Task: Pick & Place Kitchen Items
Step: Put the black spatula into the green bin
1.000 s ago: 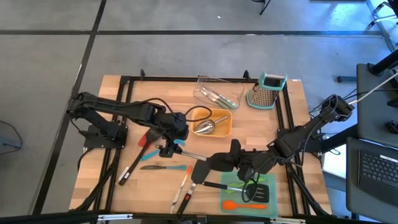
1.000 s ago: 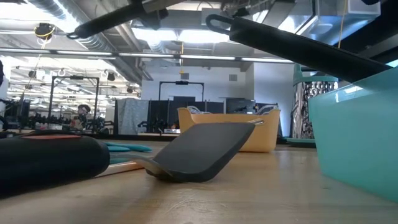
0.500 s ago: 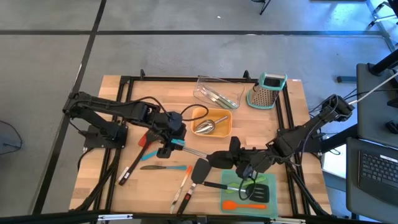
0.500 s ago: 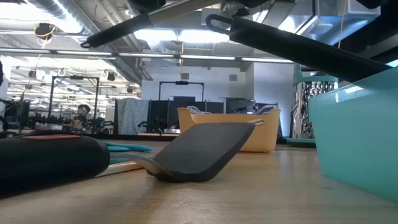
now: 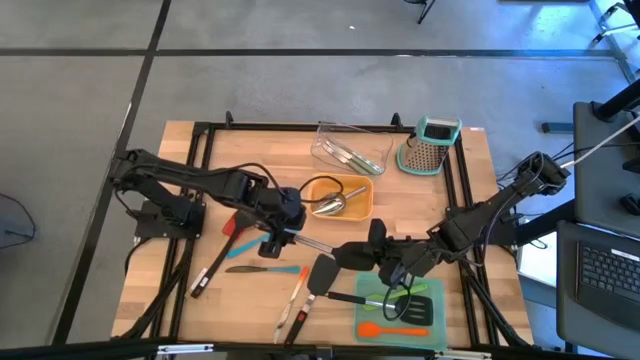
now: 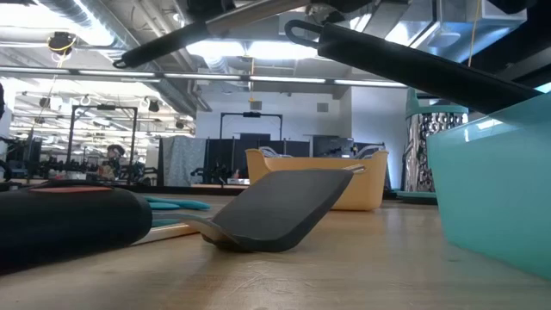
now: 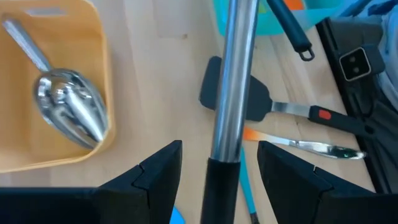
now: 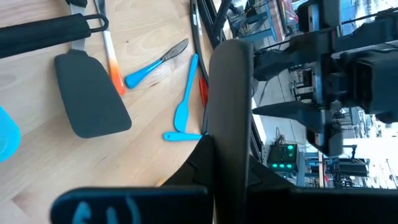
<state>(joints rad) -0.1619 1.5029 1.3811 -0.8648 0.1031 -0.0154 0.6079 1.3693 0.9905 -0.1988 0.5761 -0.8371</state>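
Next, my left gripper closes on the utensil's black handle (image 6: pixel 175 41) before my right gripper changes its hold, because my right gripper has the utensil by its dark head.
My left gripper (image 5: pixel 272 240) is over the table's middle, open around a long utensil with a black handle and a steel shaft (image 7: pixel 231 74). The shaft runs toward the table's right, and its head seems to be at my right gripper. In the low view the utensil (image 6: pixel 198 30) hangs in the air. My right gripper (image 5: pixel 352 258) is just right of it, rolled on its side and shut on a dark rounded bar (image 8: pixel 231 93), seemingly the utensil's head. A black spatula (image 5: pixel 322 272) lies flat on the table below them. Blue, red and orange tools lie to the left. My left gripper has the utensil's black handle (image 7: pixel 221 183) where it meets the steel shaft, between its two open fingers. The fingers lie across it and come from above. The utensil is lifted clear of the table, its black end a little lower. My right gripper is shut on the dark bar (image 8: pixel 229 134), which sticks out forward past the fingers toward the table's left. The gripper hides the place of contact. The bar is clear of the table.
An orange tray (image 5: pixel 362 205) with a steel scoop (image 5: pixel 328 205) stands behind the grippers. A clear tray (image 5: pixel 350 150) and a grater (image 5: pixel 430 145) stand at the far edge. A teal tray (image 5: pixel 375 322) at the near right holds several tools, and a black looped handle (image 6: pixel 297 34) sticks out over its rim.
My left gripper has shifted a little with the steel-shafted utensil. In the low view its black end has moved slightly toward the table's right and down. The utensil stays lifted clear.
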